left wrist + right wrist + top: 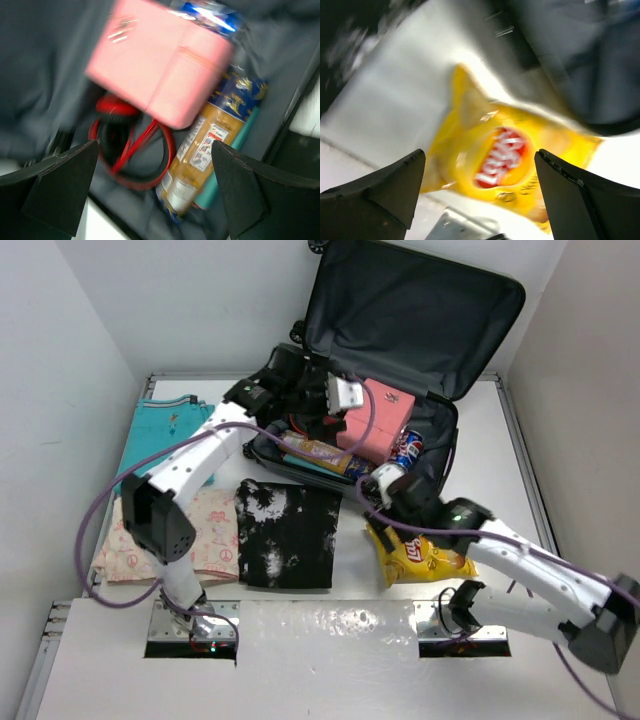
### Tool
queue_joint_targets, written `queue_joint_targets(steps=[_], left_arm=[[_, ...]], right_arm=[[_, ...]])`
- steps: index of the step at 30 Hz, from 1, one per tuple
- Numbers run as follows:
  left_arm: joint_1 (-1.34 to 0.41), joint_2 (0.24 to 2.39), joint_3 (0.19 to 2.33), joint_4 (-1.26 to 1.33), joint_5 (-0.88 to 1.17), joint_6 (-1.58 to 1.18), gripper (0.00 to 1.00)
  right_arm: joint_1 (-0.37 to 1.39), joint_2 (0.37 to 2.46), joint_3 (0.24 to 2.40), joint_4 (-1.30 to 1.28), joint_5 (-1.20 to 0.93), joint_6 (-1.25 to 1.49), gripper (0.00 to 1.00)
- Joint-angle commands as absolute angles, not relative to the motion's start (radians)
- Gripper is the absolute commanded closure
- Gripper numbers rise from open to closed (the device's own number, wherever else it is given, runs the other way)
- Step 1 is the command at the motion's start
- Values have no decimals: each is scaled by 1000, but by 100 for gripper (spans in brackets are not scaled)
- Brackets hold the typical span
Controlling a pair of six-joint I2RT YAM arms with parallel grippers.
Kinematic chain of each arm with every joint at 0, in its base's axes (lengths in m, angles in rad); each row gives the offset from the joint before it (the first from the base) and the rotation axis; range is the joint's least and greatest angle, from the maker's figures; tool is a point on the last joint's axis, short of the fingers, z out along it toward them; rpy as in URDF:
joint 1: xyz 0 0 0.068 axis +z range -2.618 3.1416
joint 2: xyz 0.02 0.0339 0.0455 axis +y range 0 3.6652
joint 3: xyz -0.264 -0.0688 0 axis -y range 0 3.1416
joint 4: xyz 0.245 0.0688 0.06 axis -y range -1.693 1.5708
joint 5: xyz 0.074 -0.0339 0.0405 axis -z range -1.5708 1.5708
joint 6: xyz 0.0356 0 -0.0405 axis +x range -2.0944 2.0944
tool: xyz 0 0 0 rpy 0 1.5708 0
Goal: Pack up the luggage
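The robot's right gripper needs to shut on the red logo (412, 551) (500, 159) of the yellow chips bag and bunch the bag up between its fingers.
The luggage (425, 315) lies open at the back of the table, its lid leaning on the wall. In its lower half (443, 445) lie a pink pouch (375, 420), a pasta bag (320, 452) and a blue can (408, 448). My left gripper (325, 418) hovers over them, open and empty. The left wrist view shows the pouch (160, 65), the pasta bag (205, 150) and red-and-black headphones (130, 145) under my left gripper (155, 195). My right gripper (375, 498) is open and empty above a yellow chips bag (415, 555), which shows between its fingers (505, 160).
On the table left of the luggage lie a teal shirt (165, 425), a pink patterned garment (205, 535) and a black-and-white shirt (290, 535). White walls close in the left, back and right. A teal item (235, 155) lies beside the pasta bag.
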State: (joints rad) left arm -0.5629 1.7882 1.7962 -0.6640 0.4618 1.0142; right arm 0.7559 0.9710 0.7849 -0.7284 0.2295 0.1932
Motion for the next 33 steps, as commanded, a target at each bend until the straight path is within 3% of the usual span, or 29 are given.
queue_joint_targets(steps=[1, 6, 10, 12, 14, 16, 19, 20, 21, 27, 33], left_arm=[[-554, 1661, 1784, -545, 258, 586, 7], [-555, 1566, 1744, -604, 106, 468, 7], [-552, 1464, 1675, -609, 43, 442, 7], [-552, 1439, 1657, -603, 17, 448, 7], [-554, 1434, 1643, -603, 3, 445, 7], [-552, 1434, 1634, -601, -26, 443, 7], [-552, 1433, 1626, -586, -28, 443, 7], [-552, 1434, 1626, -583, -25, 446, 7], [-549, 1434, 1628, -577, -22, 449, 7], [-551, 1434, 1623, -569, -23, 465, 7], [-551, 1434, 1612, -565, -35, 466, 7]], right_arm=[[900, 1050, 736, -724, 368, 389, 11], [908, 1153, 626, -635, 566, 595, 9], [908, 1177, 537, -523, 548, 606, 11], [908, 1177, 488, -405, 468, 581, 22], [916, 1186, 473, -365, 471, 587, 41], [917, 1196, 476, -383, 497, 612, 51], [919, 1197, 471, -380, 468, 612, 77], [919, 1190, 465, -385, 445, 615, 93], [919, 1186, 463, -388, 433, 614, 100], [940, 1054, 503, -449, 307, 556, 100], [959, 901, 607, -353, -86, 388, 100]])
